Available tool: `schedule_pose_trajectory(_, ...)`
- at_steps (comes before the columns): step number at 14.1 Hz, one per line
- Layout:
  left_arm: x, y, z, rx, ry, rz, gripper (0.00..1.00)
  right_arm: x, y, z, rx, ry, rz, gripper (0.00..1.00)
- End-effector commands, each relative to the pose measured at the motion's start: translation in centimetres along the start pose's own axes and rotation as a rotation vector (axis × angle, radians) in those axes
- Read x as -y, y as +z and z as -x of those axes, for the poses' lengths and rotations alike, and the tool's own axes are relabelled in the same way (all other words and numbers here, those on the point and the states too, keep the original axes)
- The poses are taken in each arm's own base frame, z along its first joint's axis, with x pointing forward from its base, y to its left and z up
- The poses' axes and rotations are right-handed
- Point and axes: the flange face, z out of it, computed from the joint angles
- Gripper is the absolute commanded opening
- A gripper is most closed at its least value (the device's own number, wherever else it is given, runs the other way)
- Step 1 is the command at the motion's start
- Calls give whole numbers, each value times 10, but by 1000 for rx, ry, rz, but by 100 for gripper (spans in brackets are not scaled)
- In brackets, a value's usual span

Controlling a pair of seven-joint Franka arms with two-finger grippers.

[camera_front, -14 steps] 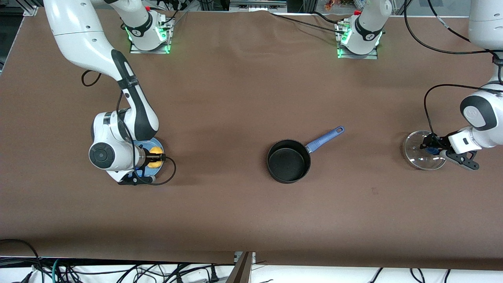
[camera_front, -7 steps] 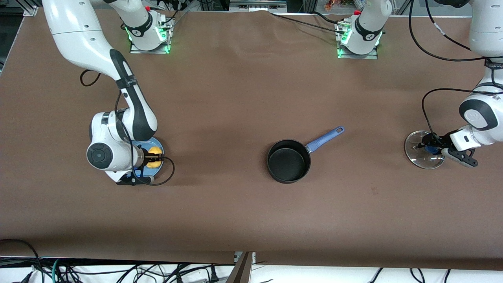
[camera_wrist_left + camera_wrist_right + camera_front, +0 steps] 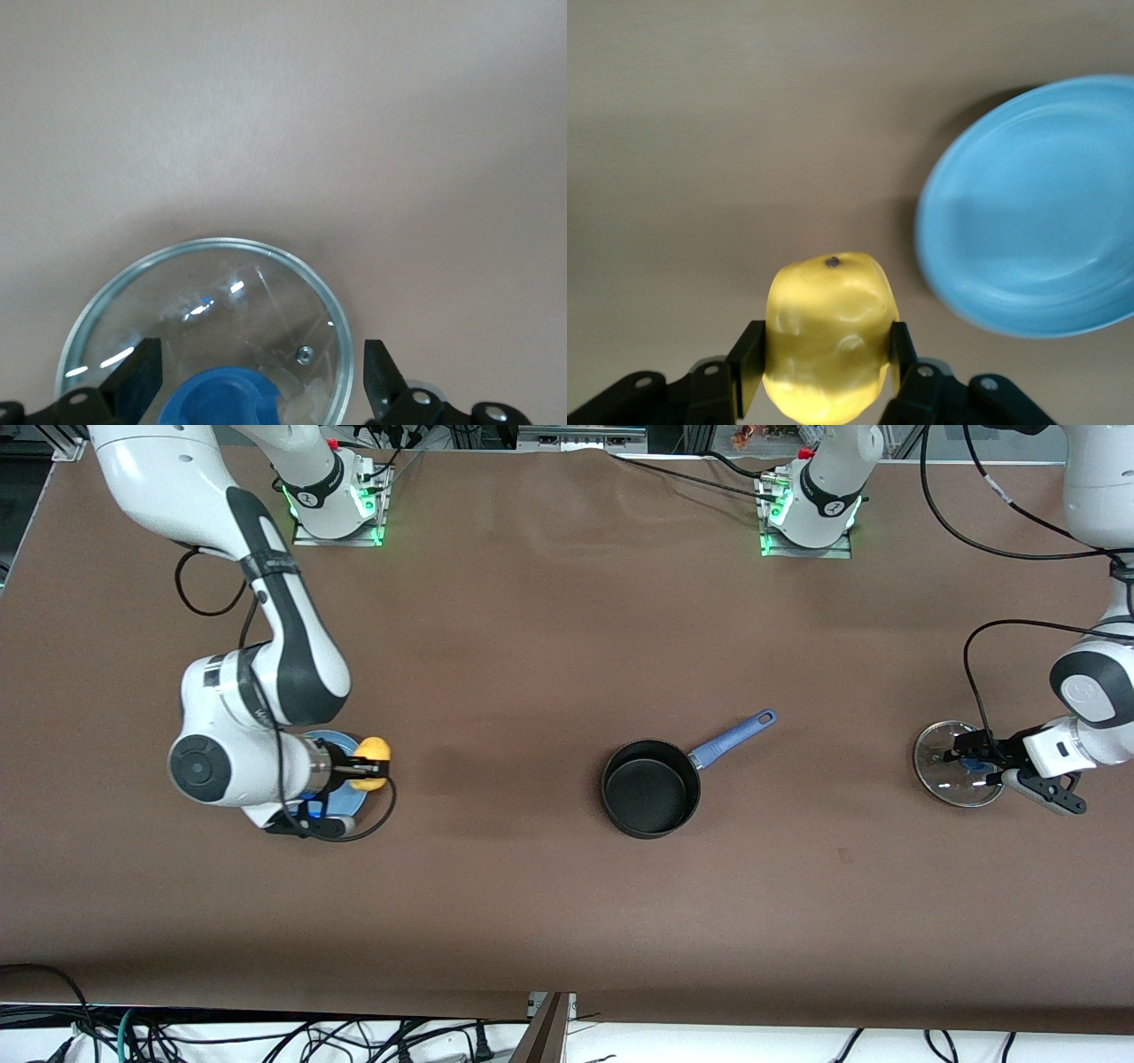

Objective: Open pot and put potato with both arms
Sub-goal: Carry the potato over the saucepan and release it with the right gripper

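The yellow potato will go in the black pot [image 3: 646, 815], away from its blue handle. My right gripper needs to let go of it there.
The black pot [image 3: 651, 788] stands open and empty mid-table, its blue handle [image 3: 733, 739] pointing toward the left arm's end. Its glass lid [image 3: 948, 779] lies flat on the table near the left arm's end. It also shows in the left wrist view [image 3: 221, 292]. My left gripper [image 3: 967, 762] is open, with its fingers [image 3: 137, 381] wide apart on either side of the blue knob [image 3: 221, 403]. My right gripper [image 3: 363, 765] is shut on the yellow potato [image 3: 374, 760] and holds it in the air beside the plate. The potato [image 3: 828, 328] sits between the pads.
A flat light-blue plate [image 3: 347, 804] lies under the right wrist, empty in the right wrist view [image 3: 1036, 212]. Brown table cover lies between the plate and the pot. Cables loop by both wrists.
My right gripper has lifted the potato off the blue plate and carried it a little toward the pot. The left wrist has shifted slightly; the lid stays on the table.
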Motion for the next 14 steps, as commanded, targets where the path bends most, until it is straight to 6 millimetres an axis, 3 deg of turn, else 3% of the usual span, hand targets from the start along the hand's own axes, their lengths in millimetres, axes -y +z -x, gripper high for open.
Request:
schedule_pose_trajectory(1,-33,-62,-33,44,13,-73,100,71,10,22,20,126,-28,42)
schedule_pose_trajectory(5,-119,-132,-84,106,-107,-150,100,175,26,56,48,349,-270,42)
schedule_pose_trajectory(9,-208,-197,-102,108,-303,-141,100,285,61,105,-19,481,-435,42)
schedule_pose_trajectory(11,-252,-229,-100,109,-374,-140,100,318,65,111,-43,561,-520,42)
schedule_pose_trajectory(12,-270,-241,-99,124,-411,-138,100,325,63,105,-52,583,-555,43)
schedule_pose_trajectory(14,-287,-267,-95,148,-480,-137,100,329,66,92,-73,606,-602,45)
